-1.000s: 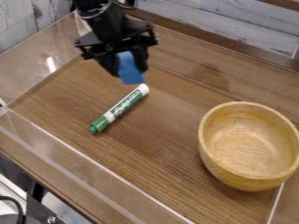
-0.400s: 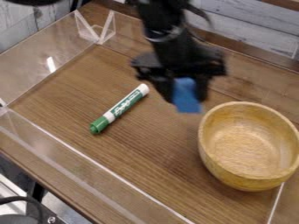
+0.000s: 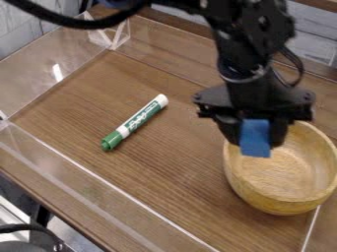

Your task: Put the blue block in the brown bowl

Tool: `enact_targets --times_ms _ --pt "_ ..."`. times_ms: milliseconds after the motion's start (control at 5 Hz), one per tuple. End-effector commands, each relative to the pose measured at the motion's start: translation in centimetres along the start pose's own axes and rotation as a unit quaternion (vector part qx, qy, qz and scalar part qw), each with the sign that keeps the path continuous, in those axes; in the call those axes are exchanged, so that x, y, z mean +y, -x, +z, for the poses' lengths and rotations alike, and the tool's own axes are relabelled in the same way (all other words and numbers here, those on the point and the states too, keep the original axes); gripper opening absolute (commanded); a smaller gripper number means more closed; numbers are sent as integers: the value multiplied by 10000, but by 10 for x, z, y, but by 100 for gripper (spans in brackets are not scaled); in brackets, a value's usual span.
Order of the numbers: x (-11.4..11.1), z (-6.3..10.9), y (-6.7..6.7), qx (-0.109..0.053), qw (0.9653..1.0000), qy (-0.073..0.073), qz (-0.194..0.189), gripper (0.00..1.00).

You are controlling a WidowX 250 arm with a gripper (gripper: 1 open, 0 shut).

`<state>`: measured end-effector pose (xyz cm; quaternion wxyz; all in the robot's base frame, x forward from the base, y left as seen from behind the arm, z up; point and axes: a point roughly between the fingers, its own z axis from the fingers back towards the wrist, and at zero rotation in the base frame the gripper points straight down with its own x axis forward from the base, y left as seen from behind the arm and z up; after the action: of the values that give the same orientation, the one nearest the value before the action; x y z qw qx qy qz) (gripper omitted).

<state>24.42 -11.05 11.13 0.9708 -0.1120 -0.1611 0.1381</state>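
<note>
The gripper should release the blue block near the middle of the brown bowl's bottom (image 3: 281, 173).
The blue block (image 3: 255, 138) hangs in the air, pinched between the black fingers of my gripper (image 3: 257, 126), which is shut on it. It is over the far-left rim of the brown bowl (image 3: 293, 177), a wide light wooden bowl at the right of the table. The block's lower end overlaps the bowl's rim in this view and touches nothing I can see. The black arm reaches down from the top of the picture.
A green-and-white marker pen (image 3: 134, 122) lies diagonally on the wooden tabletop (image 3: 145, 177) at centre left. Clear plastic walls (image 3: 53, 69) fence the table on the left, front and back.
The arm has carried the blue block from the back left, above the marker, across to the right until it hangs over the bowl's rim. The grip stayed shut throughout.
</note>
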Motion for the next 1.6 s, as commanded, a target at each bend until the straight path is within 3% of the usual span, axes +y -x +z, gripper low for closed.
enact_targets --times_ms 0,1000,1200,1400 --pt "-19 2 -2 -175 9997 145 -13 0" --pt "-23 -8 10 69 9999 -74 107 0" --pt "-23 -9 10 106 9998 -89 142 100" --pt "-23 -10 12 223 9994 -127 220 100"
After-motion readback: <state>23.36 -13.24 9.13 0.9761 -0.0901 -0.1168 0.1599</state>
